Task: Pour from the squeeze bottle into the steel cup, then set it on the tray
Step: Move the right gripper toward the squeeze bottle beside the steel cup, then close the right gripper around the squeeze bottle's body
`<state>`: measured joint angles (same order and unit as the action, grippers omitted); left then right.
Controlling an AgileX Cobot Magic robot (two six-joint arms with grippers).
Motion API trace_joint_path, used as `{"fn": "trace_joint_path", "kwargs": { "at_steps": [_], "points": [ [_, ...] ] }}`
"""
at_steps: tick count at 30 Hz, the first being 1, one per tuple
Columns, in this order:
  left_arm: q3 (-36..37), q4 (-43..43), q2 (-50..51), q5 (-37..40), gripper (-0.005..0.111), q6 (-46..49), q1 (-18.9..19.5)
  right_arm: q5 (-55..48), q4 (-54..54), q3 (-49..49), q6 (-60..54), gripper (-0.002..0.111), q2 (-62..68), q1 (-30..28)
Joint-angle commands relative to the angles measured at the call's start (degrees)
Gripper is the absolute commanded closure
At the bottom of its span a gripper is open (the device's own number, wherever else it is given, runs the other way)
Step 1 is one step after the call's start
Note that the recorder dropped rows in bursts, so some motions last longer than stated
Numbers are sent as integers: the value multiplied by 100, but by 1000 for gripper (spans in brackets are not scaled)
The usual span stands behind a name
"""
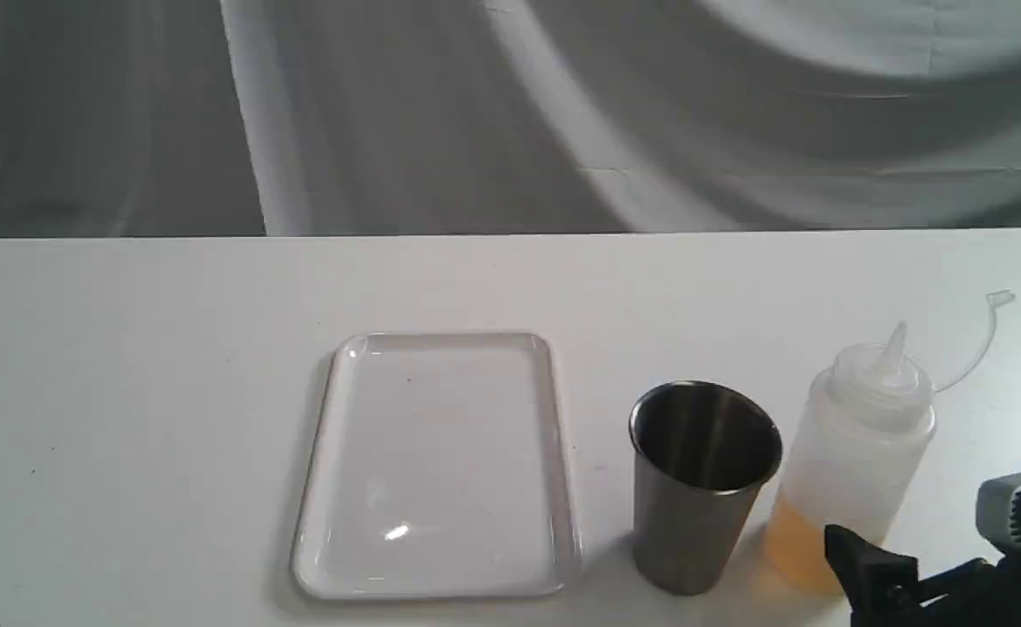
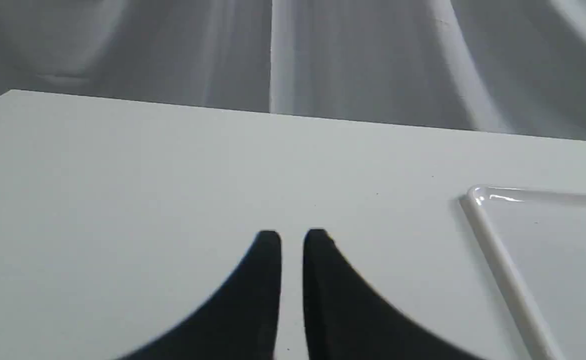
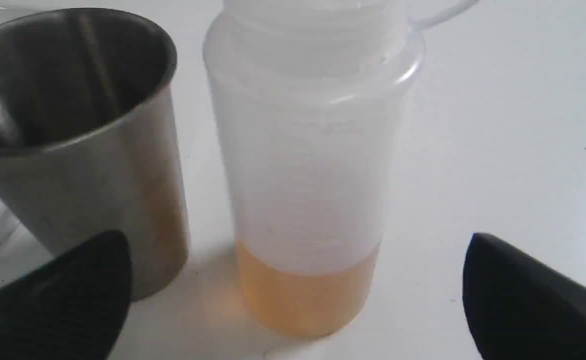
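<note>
My right gripper will close around the middle of the squeeze bottle [image 1: 842, 482] [image 3: 309, 207], a little above the amber liquid.
The squeeze bottle [image 1: 858, 453] stands upright at the right of the table, a little amber liquid in its base, its cap hanging off on a strap. The steel cup [image 1: 701, 488] stands just left of it, upright, with nothing visible inside. The white tray [image 1: 436, 453] lies flat further left with nothing on it. My right gripper [image 3: 297, 250] is open; its fingers [image 3: 73, 295] stand wide on either side of the bottle [image 3: 302, 175] near its base without touching it, one close to the cup [image 3: 88, 170]. My left gripper [image 2: 293, 237] is shut on nothing, over bare table left of the tray's rim [image 2: 502, 260].
A white table [image 1: 127, 392] carries everything, and a grey draped cloth [image 1: 510, 113] hangs behind its far edge. The bottle's open cap [image 1: 1002, 299] sticks out to the right on its strap. The left arm does not show in the exterior view.
</note>
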<state>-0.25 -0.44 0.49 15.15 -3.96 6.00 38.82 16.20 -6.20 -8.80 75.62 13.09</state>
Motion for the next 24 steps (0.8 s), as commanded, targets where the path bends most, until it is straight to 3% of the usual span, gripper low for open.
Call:
{"fn": "trace_joint_path", "kwargs": {
  "at_steps": [1,15,24],
  "points": [
    [25,-23,9,7,98,-13,-26,304,25,8,10,20,384,15],
    [25,-23,9,7,98,-13,-26,1807,-21,-11,253,20,1721,15],
    [25,-23,9,7,98,-13,-26,1788,-40,-661,502,20,2416,15]
  ]
}}
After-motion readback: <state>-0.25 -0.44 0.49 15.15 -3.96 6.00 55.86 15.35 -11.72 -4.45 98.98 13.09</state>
